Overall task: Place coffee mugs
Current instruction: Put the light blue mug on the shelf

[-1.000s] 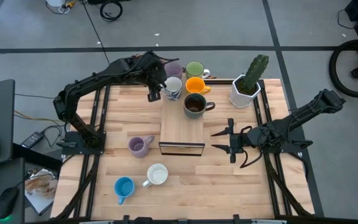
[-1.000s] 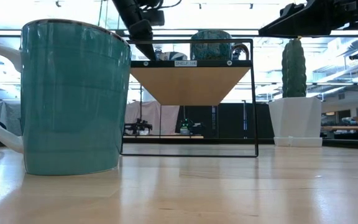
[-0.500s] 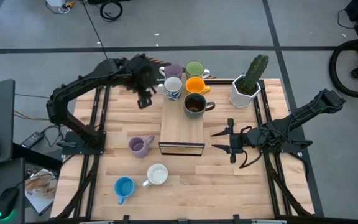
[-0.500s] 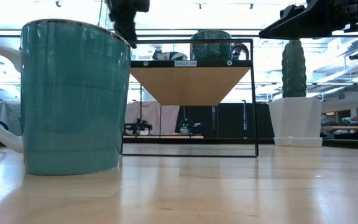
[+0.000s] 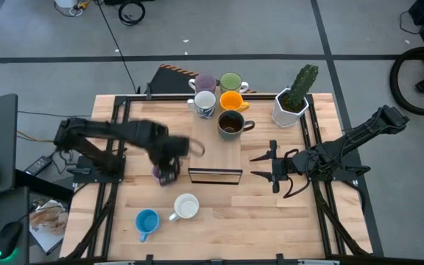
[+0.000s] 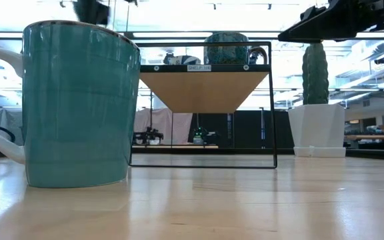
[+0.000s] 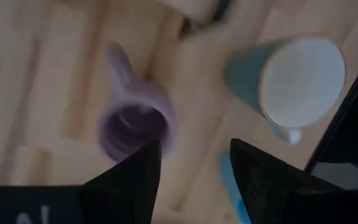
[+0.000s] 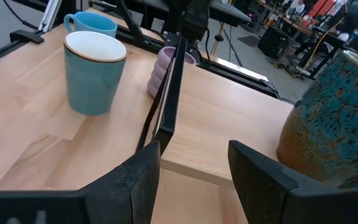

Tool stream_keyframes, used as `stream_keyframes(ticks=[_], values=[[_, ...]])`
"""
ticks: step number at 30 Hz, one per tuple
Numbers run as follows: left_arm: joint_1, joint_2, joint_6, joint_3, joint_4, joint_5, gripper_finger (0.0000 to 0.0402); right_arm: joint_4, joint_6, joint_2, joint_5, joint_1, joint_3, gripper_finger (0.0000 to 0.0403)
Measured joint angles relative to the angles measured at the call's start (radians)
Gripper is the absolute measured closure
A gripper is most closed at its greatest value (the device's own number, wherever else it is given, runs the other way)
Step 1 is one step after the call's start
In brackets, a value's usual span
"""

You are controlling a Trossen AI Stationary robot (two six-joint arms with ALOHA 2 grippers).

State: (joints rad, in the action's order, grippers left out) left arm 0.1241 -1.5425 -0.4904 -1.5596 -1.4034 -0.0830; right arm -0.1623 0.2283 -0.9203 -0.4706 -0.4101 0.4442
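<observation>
The lilac mug is on my left gripper's way to the blue mug. Next, my left gripper will go past it and close on the blue mug's handle (image 5: 143,237).
Five mugs stand on the far part of the wooden shelf (image 5: 213,151): lilac (image 5: 205,82), green (image 5: 230,81), white-grey patterned (image 5: 205,103), orange (image 5: 230,101) and dark blue-teal (image 5: 230,124). On the table stand a second lilac mug (image 5: 157,174), a teal mug with a white inside (image 5: 187,207) and a blue mug (image 5: 146,221). My left gripper (image 5: 169,166) hovers open over the table's lilac mug (image 7: 132,121), which lies just beside the gap between the fingers (image 7: 194,162). My right gripper (image 5: 271,167) waits open, right of the shelf.
A white faceted pot with a cactus (image 5: 291,103) stands at the far right, beside the shelf. The shelf's black frame (image 6: 272,107) stands in the table's middle. The teal mug (image 7: 303,81) and the blue mug (image 7: 229,180) stand close to the lilac one.
My left gripper has swung from the mugs at the shelf's far left end toward the table's near edge and down. It now hangs over the lilac mug on the table. No mug has moved.
</observation>
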Motion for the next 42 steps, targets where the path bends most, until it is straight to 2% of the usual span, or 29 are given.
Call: stream_keyframes(ticks=[5,9,15,17,21,24,29,34,42], values=[[0.212,0.0,-0.32,0.013,0.006,0.072,0.0202,-0.001,-0.044,0.0,0.0,0.0,0.0,0.0207],[0.374,0.0,-0.672,0.013,0.054,0.159,0.0202,-0.018,-0.049,0.0,-0.006,0.0,0.0,0.0207],[0.601,-0.019,-1.133,0.013,0.116,0.24,0.0203,-0.068,0.025,0.0,-0.007,0.0,0.0,0.0207],[0.666,-0.037,-1.27,0.013,0.116,0.24,0.0203,-0.097,0.067,0.0,-0.008,0.002,0.0,0.0207],[0.76,-0.084,-1.49,0.013,0.155,0.175,0.0203,-0.142,0.141,0.0,-0.007,0.013,0.0,0.0207],[0.802,-0.111,-1.61,0.013,0.208,0.128,0.0203,-0.171,0.186,0.0,-0.007,0.029,0.0,0.0207],[0.834,-0.184,-1.741,0.013,0.25,0.116,0.0203,-0.212,0.228,0.0,0.034,0.066,0.0,0.0207],[0.823,-0.248,-1.77,0.013,0.257,0.065,0.0203,-0.25,0.251,0.0,0.129,0.11,0.0,0.0207],[0.811,-0.312,-1.775,0.013,0.244,0.06,0.0203,-0.264,0.243,-0.003,0.224,0.177,0.0,0.0207]])
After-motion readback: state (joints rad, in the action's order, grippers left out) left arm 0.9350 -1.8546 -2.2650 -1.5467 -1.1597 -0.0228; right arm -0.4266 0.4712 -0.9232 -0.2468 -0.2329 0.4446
